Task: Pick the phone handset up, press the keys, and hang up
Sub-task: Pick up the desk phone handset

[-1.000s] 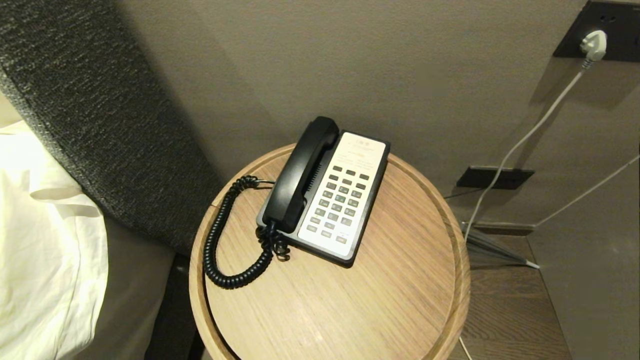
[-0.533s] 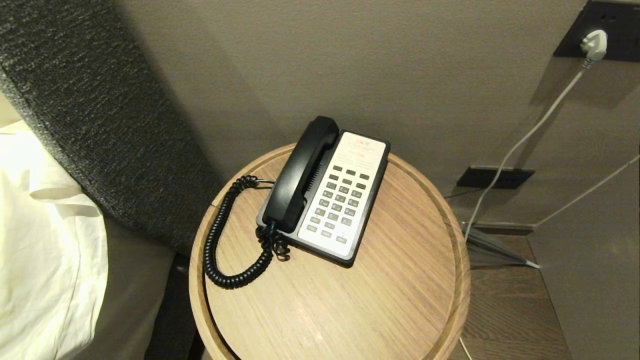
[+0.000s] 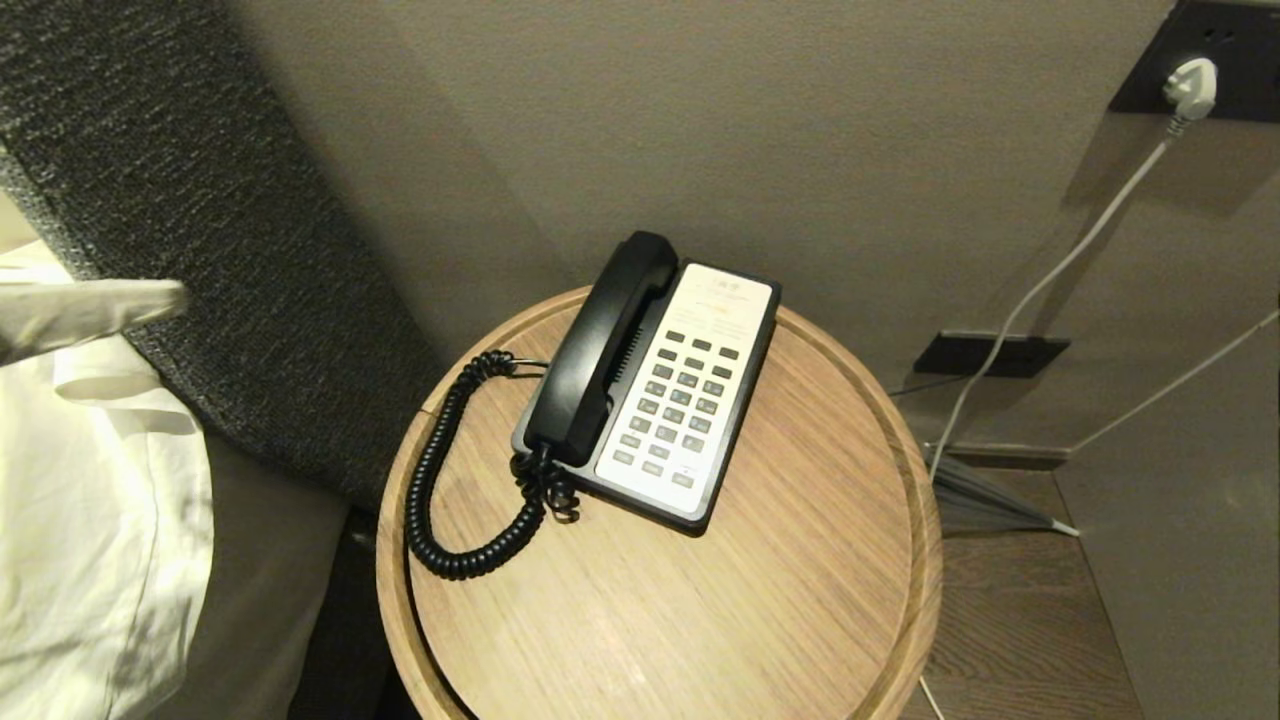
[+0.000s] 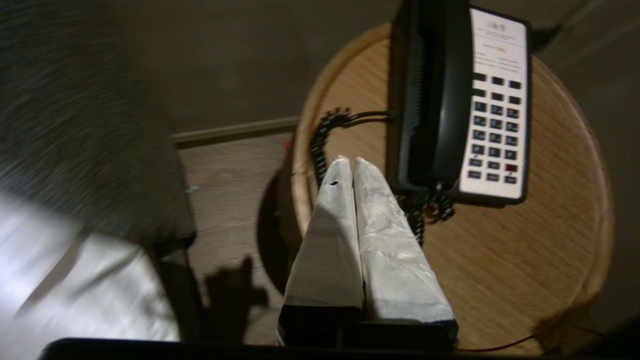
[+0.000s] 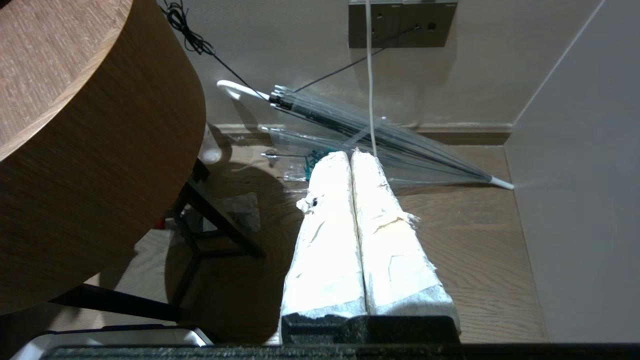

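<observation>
The middle of the black phone handset (image 3: 591,349) (image 4: 454,107) is between its two thick ends. My left gripper goes there next and closes.
The black phone handset (image 3: 600,350) lies in its cradle on the left side of the phone base (image 3: 690,400), whose white face carries the grey keys (image 3: 675,405). A black coiled cord (image 3: 440,480) loops from it over the round wooden table (image 3: 800,600). My left gripper (image 3: 170,297) enters at the far left, well left of the table, its white-wrapped fingers pressed together and empty. In the left wrist view the left gripper (image 4: 348,160) is shut, short of the handset (image 4: 430,100) and over the cord (image 4: 325,135). My right gripper (image 5: 350,154) is shut and empty, low beside the table.
A dark upholstered headboard (image 3: 200,220) and white bedding (image 3: 90,520) stand left of the table. A white plug and cable (image 3: 1185,90) hang on the wall at right. A clear folded umbrella (image 5: 380,135) lies on the wooden floor by the wall.
My left gripper has come into the head view at the far left edge, where nothing of it showed before. The phone and cord have not moved.
</observation>
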You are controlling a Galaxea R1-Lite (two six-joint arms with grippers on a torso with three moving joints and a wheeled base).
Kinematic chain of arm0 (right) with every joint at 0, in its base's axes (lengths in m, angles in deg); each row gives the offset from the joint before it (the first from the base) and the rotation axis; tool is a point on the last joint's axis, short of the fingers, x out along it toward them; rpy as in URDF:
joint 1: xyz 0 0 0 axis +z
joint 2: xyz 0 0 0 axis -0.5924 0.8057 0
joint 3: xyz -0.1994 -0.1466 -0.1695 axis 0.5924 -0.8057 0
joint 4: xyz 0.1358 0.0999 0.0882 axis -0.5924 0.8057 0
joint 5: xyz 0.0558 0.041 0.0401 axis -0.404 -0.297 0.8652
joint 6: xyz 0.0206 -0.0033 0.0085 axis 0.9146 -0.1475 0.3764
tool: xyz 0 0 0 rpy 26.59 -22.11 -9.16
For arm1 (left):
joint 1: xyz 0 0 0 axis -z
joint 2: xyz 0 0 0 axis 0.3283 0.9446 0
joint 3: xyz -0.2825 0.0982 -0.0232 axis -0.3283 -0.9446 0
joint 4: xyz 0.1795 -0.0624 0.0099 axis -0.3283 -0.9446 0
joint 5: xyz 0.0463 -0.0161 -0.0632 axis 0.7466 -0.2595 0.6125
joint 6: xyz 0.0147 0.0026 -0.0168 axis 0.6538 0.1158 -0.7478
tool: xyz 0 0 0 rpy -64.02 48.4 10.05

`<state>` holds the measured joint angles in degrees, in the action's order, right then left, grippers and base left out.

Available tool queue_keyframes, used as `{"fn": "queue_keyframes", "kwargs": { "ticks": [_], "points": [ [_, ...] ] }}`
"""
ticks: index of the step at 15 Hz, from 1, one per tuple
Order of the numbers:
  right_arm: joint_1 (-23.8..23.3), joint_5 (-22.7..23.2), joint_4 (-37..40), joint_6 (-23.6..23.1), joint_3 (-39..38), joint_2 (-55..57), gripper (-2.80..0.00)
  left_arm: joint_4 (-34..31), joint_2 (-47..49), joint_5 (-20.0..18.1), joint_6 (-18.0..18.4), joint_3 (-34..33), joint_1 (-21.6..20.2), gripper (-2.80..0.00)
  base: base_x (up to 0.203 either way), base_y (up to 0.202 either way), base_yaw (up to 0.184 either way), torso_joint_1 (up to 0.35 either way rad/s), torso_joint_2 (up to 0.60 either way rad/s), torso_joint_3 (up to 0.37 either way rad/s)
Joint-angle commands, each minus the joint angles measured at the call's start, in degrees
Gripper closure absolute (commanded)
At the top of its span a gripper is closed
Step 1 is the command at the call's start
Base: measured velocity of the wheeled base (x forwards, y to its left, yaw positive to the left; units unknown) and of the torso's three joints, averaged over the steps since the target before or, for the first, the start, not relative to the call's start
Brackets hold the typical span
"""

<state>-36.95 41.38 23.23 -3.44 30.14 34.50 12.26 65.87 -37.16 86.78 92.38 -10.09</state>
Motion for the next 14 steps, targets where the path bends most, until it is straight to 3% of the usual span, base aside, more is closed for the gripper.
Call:
{"fn": "queue_keyframes", "kwargs": {
  "ticks": [1, 4, 5, 8, 11, 14],
  "points": [
    [0.0, 0.0, -0.1, 0.0, -1.2, 0.1, 0.0, -2.4, 16.4, 0.5, 0.1, 8.0, 9.8, 0.0, 0.0, 0.0, 0.0, 0.0, 0.0, 0.0],
    [0.0, 0.0, 0.0, 0.0, -1.2, 0.1, 0.0, -5.1, 19.7, 3.1, 0.3, 9.5, 17.1, 0.0, 0.0, 0.0, 0.0, 0.0, 0.0, 0.0],
    [0.0, 0.1, 0.0, 0.0, -1.2, 0.1, 0.0, -6.0, 20.2, 3.9, 0.2, 9.7, 18.7, -2.8, 0.0, 0.0, 0.0, 0.0, 0.0, 0.0],
    [0.0, 0.0, 0.0, 0.0, -1.2, 0.1, 0.0, -6.2, 22.8, 9.8, 1.0, 11.6, 21.3, -2.8, 0.0, 0.0, 0.0, 0.0, 0.0, 0.0],
    [0.0, 0.0, 0.0, 0.0, -1.2, 0.1, 0.0, -6.1, 25.7, 19.2, 3.6, 13.4, 25.4, -2.8, 0.0, 0.0, 0.0, 0.0, 0.0, 0.0],
    [0.0, 0.1, 0.0, 0.0, -1.2, 0.1, 0.0, -6.2, 29.5, 23.5, 3.9, 17.8, 29.5, -2.8, 0.0, 0.0, 0.0, 0.0, 0.0, 0.0]
  ]
}}
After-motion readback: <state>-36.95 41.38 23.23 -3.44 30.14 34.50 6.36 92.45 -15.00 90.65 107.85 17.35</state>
